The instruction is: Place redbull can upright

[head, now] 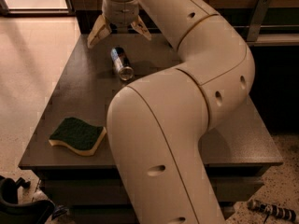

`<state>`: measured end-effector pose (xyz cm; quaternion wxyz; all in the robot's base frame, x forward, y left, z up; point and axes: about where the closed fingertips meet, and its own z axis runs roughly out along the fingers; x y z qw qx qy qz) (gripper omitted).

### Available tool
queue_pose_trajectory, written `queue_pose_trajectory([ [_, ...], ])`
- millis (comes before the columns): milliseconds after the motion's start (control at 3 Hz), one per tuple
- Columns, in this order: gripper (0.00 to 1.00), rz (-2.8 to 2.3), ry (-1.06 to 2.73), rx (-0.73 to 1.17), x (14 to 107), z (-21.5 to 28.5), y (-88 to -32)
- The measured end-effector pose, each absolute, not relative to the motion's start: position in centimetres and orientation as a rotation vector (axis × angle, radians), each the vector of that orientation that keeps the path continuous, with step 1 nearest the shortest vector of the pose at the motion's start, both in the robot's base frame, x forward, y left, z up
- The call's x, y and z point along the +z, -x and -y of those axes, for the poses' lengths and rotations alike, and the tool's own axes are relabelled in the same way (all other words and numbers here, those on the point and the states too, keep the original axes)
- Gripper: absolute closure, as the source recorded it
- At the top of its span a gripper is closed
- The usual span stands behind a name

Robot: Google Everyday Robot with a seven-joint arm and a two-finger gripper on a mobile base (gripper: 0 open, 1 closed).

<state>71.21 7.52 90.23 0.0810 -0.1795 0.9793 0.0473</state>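
I need to close my gripper on the far half of the redbull can (pixel 117 55), so that the can's shiny silver end is left sticking out of the fingers.
The redbull can (pixel 121 63) lies on its side on the dark grey table (pixel 79 87), near the far edge, its shiny silver end facing me. My gripper (pixel 118 31) hangs just above and behind the can, at the table's far side. Its two cream fingers (pixel 98 31) are spread wide apart with nothing between them. The gripper does not touch the can. My large white arm fills the middle and right of the view and hides much of the table behind it.
A green and yellow sponge (pixel 78 135) lies near the table's front left corner. The pale floor (pixel 28 59) runs along the left of the table. A dark object (pixel 18 204) sits on the floor at the lower left.
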Motion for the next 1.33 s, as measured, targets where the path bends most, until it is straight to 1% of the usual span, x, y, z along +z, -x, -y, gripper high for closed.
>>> queue_pose_trajectory([
  [333, 0.00, -2.933, 0.589, 0.151, 89.2, -8.6, -71.7],
  [667, 0.00, -2.977, 0.585, 0.117, 86.7, -8.9, -72.4],
  [1333, 0.00, -3.048, 0.516, 0.110, 84.2, -6.5, -72.7],
])
